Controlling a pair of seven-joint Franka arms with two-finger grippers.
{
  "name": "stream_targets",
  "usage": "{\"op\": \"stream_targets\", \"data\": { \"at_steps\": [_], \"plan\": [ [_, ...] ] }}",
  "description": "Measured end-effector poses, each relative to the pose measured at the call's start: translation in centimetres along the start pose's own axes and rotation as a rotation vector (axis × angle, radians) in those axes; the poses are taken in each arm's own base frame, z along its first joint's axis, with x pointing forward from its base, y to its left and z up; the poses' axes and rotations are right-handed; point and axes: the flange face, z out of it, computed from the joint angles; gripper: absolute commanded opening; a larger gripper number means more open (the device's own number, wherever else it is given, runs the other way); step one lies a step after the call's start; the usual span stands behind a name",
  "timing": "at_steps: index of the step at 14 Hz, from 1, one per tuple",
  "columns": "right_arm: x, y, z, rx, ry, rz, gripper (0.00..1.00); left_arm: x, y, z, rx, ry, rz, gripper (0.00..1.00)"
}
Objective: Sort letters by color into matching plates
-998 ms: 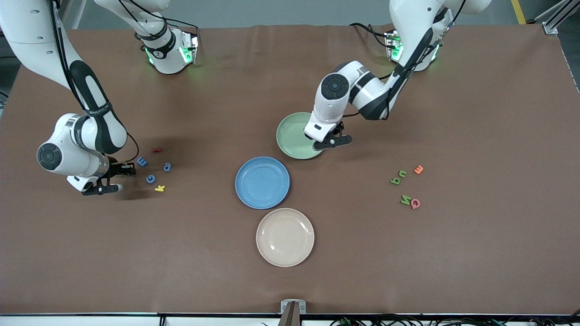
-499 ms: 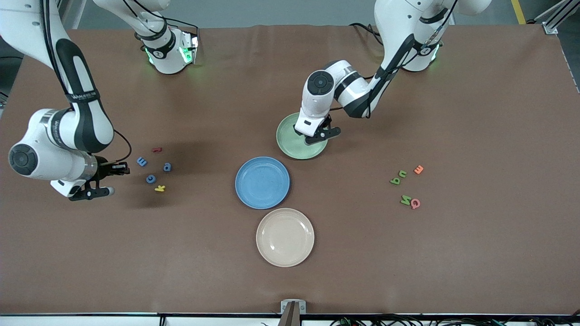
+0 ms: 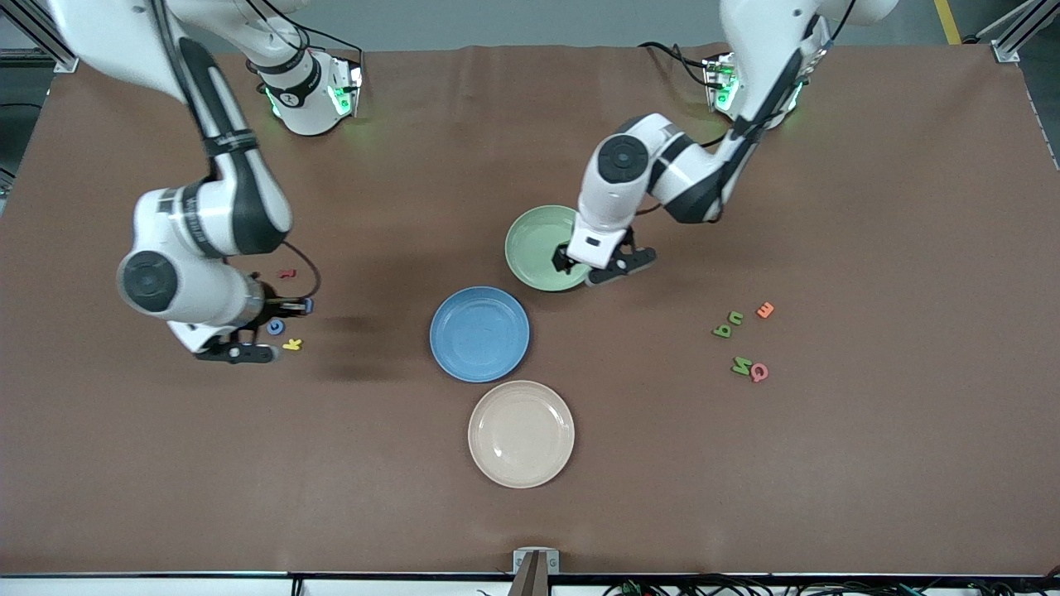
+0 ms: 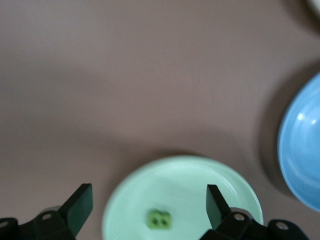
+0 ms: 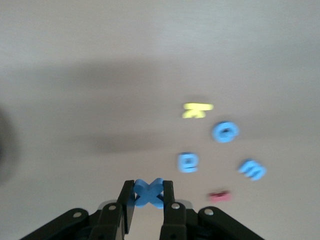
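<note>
Next, my right gripper releases the blue X letter in the blue plate's half that is closer to the pale green plate (image 3: 483, 317).
My right gripper (image 3: 263, 331) is shut on a blue X letter (image 5: 148, 192) and holds it up over the loose letters at the right arm's end of the table. Three more blue letters (image 5: 225, 132) (image 5: 188, 162) (image 5: 252, 169) lie below it. My left gripper (image 3: 590, 265) is open over the edge of the pale green plate (image 3: 530, 244), and a green letter (image 4: 160, 219) lies in that plate (image 4: 180, 185). The blue plate (image 3: 479, 334) is bare. Three green letters (image 3: 735, 317) (image 3: 723, 331) (image 3: 741, 365) lie at the left arm's end of the table.
A beige plate (image 3: 521, 434) lies nearer the camera than the blue plate. A red letter (image 3: 287, 273) and a yellow letter (image 3: 292, 343) lie among the blue ones. An orange letter (image 3: 765, 310) and a pink letter (image 3: 759, 372) lie among the green ones.
My right arm has swung from the table's end toward the plates with the blue X held. My left gripper has shifted a little over the green plate's edge.
</note>
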Motion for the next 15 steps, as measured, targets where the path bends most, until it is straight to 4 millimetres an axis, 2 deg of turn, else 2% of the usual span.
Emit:
{"op": "stream_targets", "data": {
  "at_steps": [3, 5, 7, 9, 11, 13, 15],
  "plan": [
    [-1.9, -9.3, -0.2, 0.031, 0.022, 0.096, 0.15, 5.9, -4.1, -2.2, 0.019, 0.010, 0.067, 0.99],
    [-3.0, -15.2, 1.5, 0.048, 0.047, 0.154, 0.15, 8.9, -6.9, -2.1, 0.041, -0.005, 0.135, 0.99],
    [-3.9, -19.8, 4.6, 0.061, 0.084, 0.196, 0.15, 11.5, -9.9, -1.8, 0.065, -0.009, 0.217, 0.97],
    [-4.7, -23.0, 8.1, 0.076, 0.116, 0.225, 0.14, 13.4, -12.8, -1.0, 0.121, 0.005, 0.317, 0.95],
    [-5.2, -25.3, 10.7, 0.084, 0.132, 0.251, 0.14, 14.8, -15.2, -0.1, 0.157, -0.004, 0.403, 0.92],
    [-5.3, -26.7, 11.6, 0.088, 0.133, 0.262, 0.15, 15.4, -16.7, 1.0, 0.163, -0.028, 0.479, 0.90],
    [-5.2, -27.2, 11.6, 0.108, 0.122, 0.278, 0.17, 15.6, -17.9, 2.2, 0.147, -0.027, 0.562, 0.88]
  ]
}}
